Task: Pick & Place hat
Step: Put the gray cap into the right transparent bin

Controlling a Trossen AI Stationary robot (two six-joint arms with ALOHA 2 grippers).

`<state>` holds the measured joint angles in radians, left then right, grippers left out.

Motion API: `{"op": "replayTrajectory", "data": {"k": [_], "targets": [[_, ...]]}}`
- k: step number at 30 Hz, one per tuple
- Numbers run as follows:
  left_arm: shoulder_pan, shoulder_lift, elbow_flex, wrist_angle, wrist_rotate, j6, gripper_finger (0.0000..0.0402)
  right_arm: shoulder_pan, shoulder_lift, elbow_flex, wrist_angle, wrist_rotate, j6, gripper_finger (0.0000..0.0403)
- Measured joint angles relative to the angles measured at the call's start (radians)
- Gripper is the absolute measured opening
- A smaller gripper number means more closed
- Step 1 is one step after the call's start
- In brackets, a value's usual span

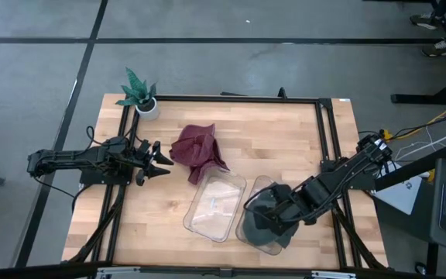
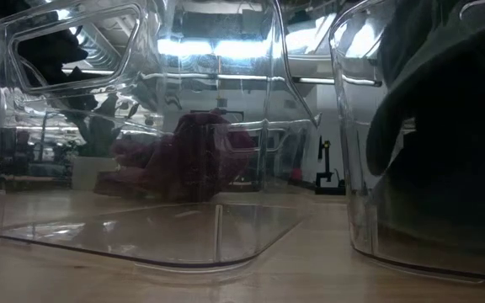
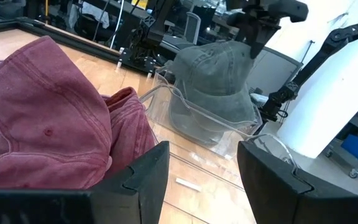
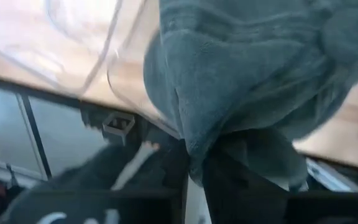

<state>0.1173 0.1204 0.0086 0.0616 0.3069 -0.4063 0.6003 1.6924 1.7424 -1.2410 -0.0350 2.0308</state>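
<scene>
My right gripper should open, back away and take the hat's side [image 1: 292, 226] nearest the arm, as it pinches just a narrow fold of the grey hat's top.
A grey hat [image 1: 268, 226] sits in a clear bin [image 1: 244, 232] at the table's near right, its crown [image 3: 216, 74] rising above the bin's rim. My right gripper [image 3: 257, 38] comes down on the crown from above and is shut on its cloth. A dark red hat [image 1: 198, 151] lies crumpled on the wooden table at centre left. My left gripper [image 1: 161, 160] stands open and level just left of the red hat [image 3: 48, 118], touching nothing. My right gripper pinches a fold of the grey hat's cloth [image 4: 194, 158] between its two fingers, at the top of the crown [image 3: 246, 50]. The fingers point steeply down from above. The hat stands upright with its lower part inside the clear bin.
A second clear bin [image 1: 215, 205] stands empty right beside the first, between the two hats. A small potted plant [image 1: 139, 94] is at the far left corner. Black frame rails [image 1: 327, 132] run along the table's edges. Bare wood lies at the far right.
</scene>
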Motion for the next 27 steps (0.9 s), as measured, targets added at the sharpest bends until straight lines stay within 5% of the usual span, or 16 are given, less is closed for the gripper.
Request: {"op": "replayTrajectory", "data": {"k": [5, 15, 21, 27], "targets": [[0.0, 0.0, 0.0, 0.0, 0.0, 0.0, 0.0184, 0.0, 0.0, 0.0, 0.01, -0.116, 0.0, 0.0092], [0.0, 0.0, 0.0, 0.0, 0.0, 0.0, 0.0184, 0.0, -0.005, 0.0, 0.01, -0.125, -0.026, 0.0215], [0.0, 0.0, 0.0, 0.0, 0.001, 0.0, 0.0184, -0.035, -0.007, 0.009, 0.009, -0.183, -0.103, 0.0227], [0.0, 0.0, 0.0, 0.001, 0.001, -0.025, 0.0184, -0.091, -0.023, 0.009, 0.018, -0.234, -0.35, 0.0217]]}}
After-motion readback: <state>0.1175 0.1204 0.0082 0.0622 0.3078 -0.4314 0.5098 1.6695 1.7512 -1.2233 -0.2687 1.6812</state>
